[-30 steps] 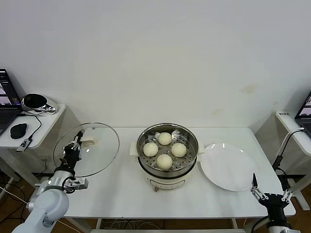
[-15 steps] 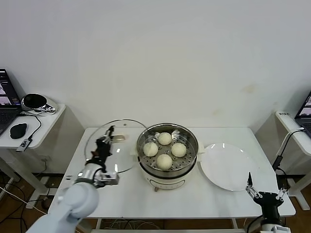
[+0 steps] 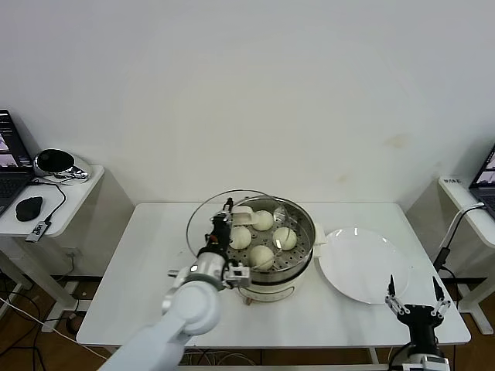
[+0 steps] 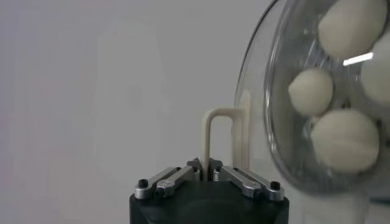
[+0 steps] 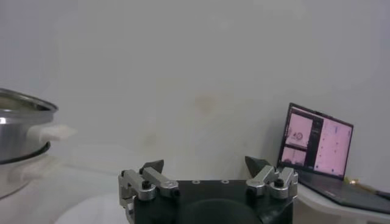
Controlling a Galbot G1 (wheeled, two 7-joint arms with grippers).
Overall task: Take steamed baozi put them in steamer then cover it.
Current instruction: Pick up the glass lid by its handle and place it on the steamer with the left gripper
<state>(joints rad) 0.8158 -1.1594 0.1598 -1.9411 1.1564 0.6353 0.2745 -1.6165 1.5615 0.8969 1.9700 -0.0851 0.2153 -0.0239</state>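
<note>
I need to release the glass cover from my left gripper so that it sits squarely on the steamer's round rim, over the cream baozi [image 3: 266, 237] [image 4: 350, 81].
The steamer [image 3: 267, 267] stands mid-table on its white base, with several cream baozi [image 3: 261, 256] on its perforated tray. My left gripper [image 3: 223, 225] is shut on the white handle [image 3: 242, 210] of the glass cover [image 3: 203, 224]. It holds the cover tilted above the steamer's left rim, partly overlapping the pot. In the left wrist view the gripper [image 4: 204, 165] pinches one leg of the handle [image 4: 222, 137], and the baozi [image 4: 311, 91] show through the cover [image 4: 256, 91]. My right gripper [image 3: 414, 297] waits open near the table's front right corner; the right wrist view shows this gripper [image 5: 204, 164] holding nothing.
A flat white plate [image 3: 363, 264] lies right of the steamer [image 5: 18, 131]. A side table [image 3: 46, 201] at far left carries a mouse and a shiny round object. A laptop [image 5: 317, 146] stands on a stand at far right.
My left arm has swung the cover rightward from over the table's left side to above the steamer's left rim. The right gripper has shifted a little near the front right corner.
</note>
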